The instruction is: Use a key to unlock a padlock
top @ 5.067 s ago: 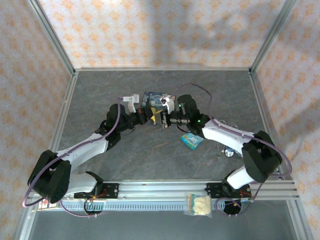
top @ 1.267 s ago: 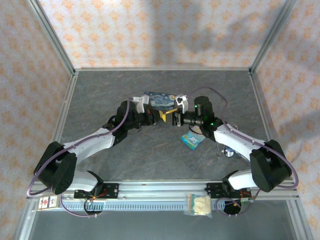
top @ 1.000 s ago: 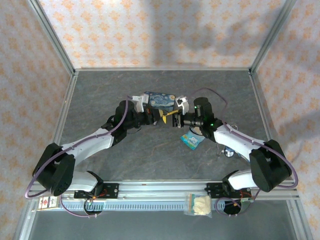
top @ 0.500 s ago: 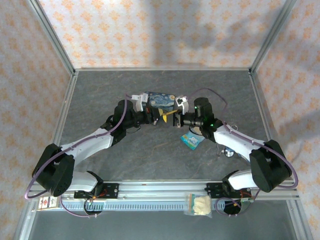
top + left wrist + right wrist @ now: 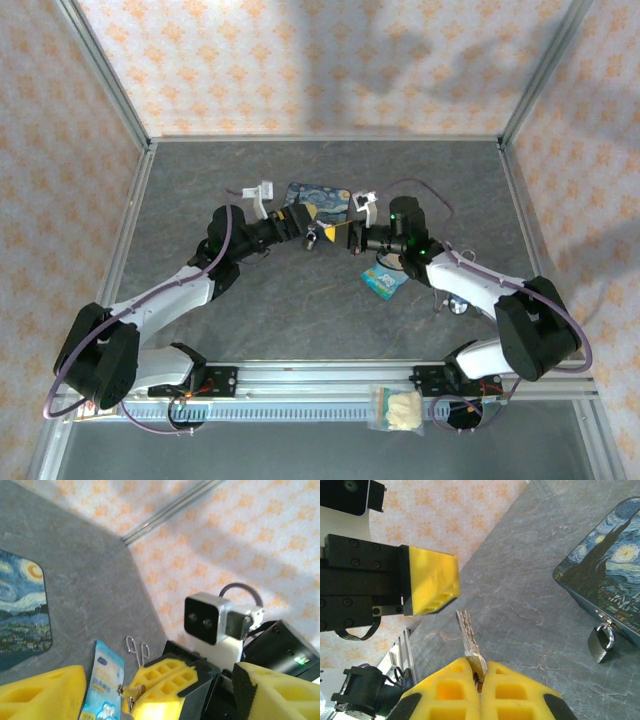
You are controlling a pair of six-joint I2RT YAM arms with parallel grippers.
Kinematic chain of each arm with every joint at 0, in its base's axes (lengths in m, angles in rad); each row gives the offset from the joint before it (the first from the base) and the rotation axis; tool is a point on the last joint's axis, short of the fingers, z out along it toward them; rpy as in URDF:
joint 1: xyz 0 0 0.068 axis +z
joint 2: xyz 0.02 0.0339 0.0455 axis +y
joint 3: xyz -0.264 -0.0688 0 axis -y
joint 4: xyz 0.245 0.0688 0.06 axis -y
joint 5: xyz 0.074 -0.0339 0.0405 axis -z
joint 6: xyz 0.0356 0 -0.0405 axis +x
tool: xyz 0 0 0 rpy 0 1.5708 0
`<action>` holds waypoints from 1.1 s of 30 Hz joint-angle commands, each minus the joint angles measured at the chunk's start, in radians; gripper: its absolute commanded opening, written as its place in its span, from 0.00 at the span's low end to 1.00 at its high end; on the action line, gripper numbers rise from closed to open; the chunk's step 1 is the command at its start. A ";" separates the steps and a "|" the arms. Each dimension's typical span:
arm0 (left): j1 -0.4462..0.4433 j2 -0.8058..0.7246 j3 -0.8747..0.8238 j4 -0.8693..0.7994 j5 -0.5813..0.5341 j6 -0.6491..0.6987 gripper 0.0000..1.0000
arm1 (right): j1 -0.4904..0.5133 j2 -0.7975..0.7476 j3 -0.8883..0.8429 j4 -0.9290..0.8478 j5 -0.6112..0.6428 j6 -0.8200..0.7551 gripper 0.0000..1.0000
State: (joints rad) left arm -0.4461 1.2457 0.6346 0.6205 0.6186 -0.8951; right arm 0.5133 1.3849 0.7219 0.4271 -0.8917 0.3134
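Next, I let go of the key with my right gripper on the bare grey table (image 5: pixel 317 294) between the padlock and the front rail.
My right gripper (image 5: pixel 480 672) is shut on a silver key (image 5: pixel 466 632), whose toothed blade sticks out past the yellow pads. The small dark padlock (image 5: pixel 600 643) hangs by its silvery shackle from the front of the blue starry-night tin (image 5: pixel 607 575), which rests on the table behind the key. My left gripper (image 5: pixel 160 700) is open, its yellow fingers (image 5: pixel 42 692) wide apart, and it faces the right gripper (image 5: pixel 165 680) and the key (image 5: pixel 129 690). In the top view the left gripper (image 5: pixel 303 227) and the right gripper (image 5: pixel 347 236) stand close together in front of the tin (image 5: pixel 318 197).
A light blue sachet (image 5: pixel 384 281) lies on the grey table under the right forearm. A pair of scissors (image 5: pixel 137 650) lies beside it. A small round metal piece (image 5: pixel 457 305) sits near the right elbow. A bag of white pieces (image 5: pixel 396 408) rests on the front rail.
The left gripper has drawn back to the left, away from the right gripper, and a gap shows between them. The right gripper still holds the key.
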 commanded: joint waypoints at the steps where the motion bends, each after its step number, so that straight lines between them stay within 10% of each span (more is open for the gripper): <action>1: -0.001 0.011 -0.021 0.173 0.022 -0.075 0.68 | -0.003 -0.012 -0.007 0.060 -0.012 0.011 0.00; 22: -0.084 0.150 0.011 0.249 -0.011 -0.169 0.59 | 0.050 -0.023 -0.013 0.067 0.192 -0.041 0.03; 33: 0.040 -0.052 -0.086 -0.002 -0.317 -0.094 0.65 | 0.166 0.015 -0.106 -0.184 0.325 -0.056 0.01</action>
State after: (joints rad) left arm -0.4164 1.2430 0.5724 0.6899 0.4225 -1.0298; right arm 0.6449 1.3777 0.6430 0.3344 -0.6403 0.2691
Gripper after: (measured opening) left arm 0.651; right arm 0.046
